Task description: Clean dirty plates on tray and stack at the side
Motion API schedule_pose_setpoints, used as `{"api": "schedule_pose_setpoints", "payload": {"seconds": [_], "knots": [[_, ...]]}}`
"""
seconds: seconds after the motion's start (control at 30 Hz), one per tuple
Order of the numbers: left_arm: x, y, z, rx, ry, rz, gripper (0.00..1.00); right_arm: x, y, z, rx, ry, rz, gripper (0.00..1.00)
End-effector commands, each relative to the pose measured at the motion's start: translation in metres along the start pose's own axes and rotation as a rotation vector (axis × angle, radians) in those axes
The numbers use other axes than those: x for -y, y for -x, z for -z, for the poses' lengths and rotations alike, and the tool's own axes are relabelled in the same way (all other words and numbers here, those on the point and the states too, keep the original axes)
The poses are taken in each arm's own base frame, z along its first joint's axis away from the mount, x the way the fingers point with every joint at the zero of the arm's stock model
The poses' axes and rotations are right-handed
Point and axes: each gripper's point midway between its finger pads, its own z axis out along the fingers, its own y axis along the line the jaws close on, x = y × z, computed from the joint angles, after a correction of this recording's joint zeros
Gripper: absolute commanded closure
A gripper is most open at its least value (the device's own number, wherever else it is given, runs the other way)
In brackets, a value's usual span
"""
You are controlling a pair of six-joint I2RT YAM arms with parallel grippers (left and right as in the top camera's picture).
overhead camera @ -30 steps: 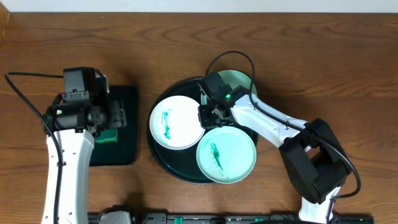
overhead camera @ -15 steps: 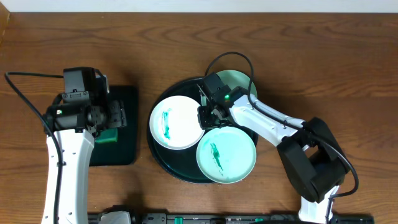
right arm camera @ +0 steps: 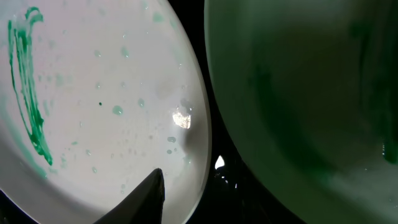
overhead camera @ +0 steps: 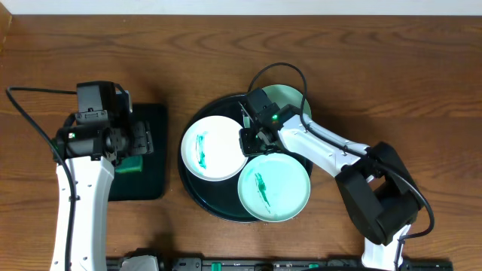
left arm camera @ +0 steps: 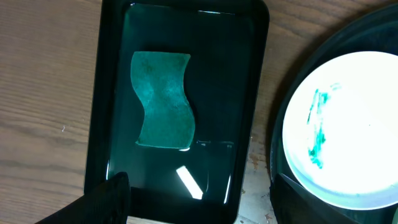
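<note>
The robot's left gripper will close on the middle of the green sponge (overhead camera: pixel 130 159) (left arm camera: pixel 163 102) in the rectangular black tray, since the white plate needs to be wiped.
A round black tray (overhead camera: pixel 197 197) holds a white plate (overhead camera: pixel 212 147) smeared green, a light green plate (overhead camera: pixel 274 188) with a green smear, and a second green plate (overhead camera: pixel 292 99) at the back. My right gripper (overhead camera: pixel 252 141) is low between them at the white plate's right rim. In the right wrist view one dark finger (right arm camera: pixel 146 199) lies over the white plate (right arm camera: pixel 93 106), the green plate (right arm camera: pixel 311 93) is to the right, and the other finger is lost against the dark tray. My left gripper (overhead camera: pixel 141 140) is open and empty above the green sponge (left arm camera: pixel 163 99).
The sponge lies in a rectangular black tray (overhead camera: pixel 154 188) left of the round tray, and this small tray also shows in the left wrist view (left arm camera: pixel 112 74). Bare wooden table (overhead camera: pixel 392 75) surrounds both trays. A black cable loops over the back green plate.
</note>
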Motion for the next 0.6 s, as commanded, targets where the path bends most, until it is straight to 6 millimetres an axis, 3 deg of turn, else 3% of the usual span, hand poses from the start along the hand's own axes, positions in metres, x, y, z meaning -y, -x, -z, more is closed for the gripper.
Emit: {"api": "schedule_pose_setpoints", "payload": {"seconds": [0.0, 0.57], "knots": [[-0.001, 0.0068, 0.0086, 0.032, 0.01, 0.003, 0.28, -0.0046, 0.0025, -0.0006, 0.004, 0.007, 0.009, 0.64], [-0.001, 0.0067, 0.0086, 0.031, 0.009, 0.003, 0.27, -0.0052, 0.0026, -0.0004, 0.004, 0.01, 0.015, 0.64]]}}
